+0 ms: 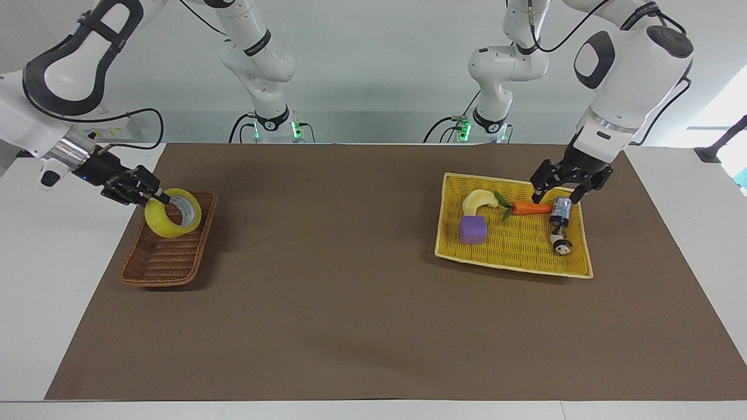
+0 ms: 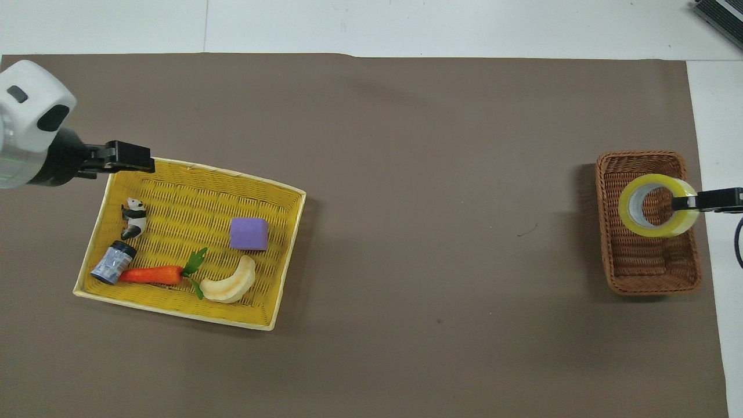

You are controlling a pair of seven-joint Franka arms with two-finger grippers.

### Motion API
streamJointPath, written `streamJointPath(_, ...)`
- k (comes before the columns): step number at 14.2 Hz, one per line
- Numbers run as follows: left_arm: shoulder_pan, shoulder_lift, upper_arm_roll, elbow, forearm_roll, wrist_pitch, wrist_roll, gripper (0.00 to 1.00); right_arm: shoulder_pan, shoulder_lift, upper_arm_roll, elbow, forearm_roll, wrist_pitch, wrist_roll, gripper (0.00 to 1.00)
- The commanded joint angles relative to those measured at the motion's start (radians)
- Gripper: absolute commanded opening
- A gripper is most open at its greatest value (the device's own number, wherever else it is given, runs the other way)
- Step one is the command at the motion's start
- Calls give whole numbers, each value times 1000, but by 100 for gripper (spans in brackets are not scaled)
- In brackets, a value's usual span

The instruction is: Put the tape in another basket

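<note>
The robot's right gripper will release the yellow tape on the dark-brown wicker basket's bottom (image 2: 656,201), near the side of the basket by the robot's right arm.
The yellow tape (image 1: 161,225) hangs tilted from my right gripper (image 1: 153,198), which is shut on the roll's wall. The roll is low over the dark-brown wicker basket (image 1: 166,259) at the right arm's end of the table. I cannot tell whether it touches the basket. In the overhead view the tape (image 2: 656,230) sits over the basket (image 2: 644,270), with the right gripper (image 2: 682,203) coming in from the table's edge. My left gripper (image 1: 560,188) is open and empty above the yellow tray's (image 1: 513,259) end; it also shows in the overhead view (image 2: 136,165).
The yellow woven tray (image 2: 174,307) at the left arm's end holds a purple cube (image 2: 249,233), a banana (image 2: 232,283), a carrot (image 2: 151,274), a small can (image 2: 113,264) and a panda figure (image 2: 133,217). A brown mat (image 1: 350,291) covers the table.
</note>
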Motion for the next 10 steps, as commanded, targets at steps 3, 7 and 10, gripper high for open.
streamJointPath(3,34,16,-14,203,160,-299,91,100,-77,66,14,-6,9,50,-146,0)
streamJointPath(7,42,-8,-13,195,140,-343,88,100,-112,112,14,-6,33,61,-212,0)
streamJointPath(10,43,-17,-11,189,123,-346,83,100,-105,112,16,-13,125,61,-204,0)
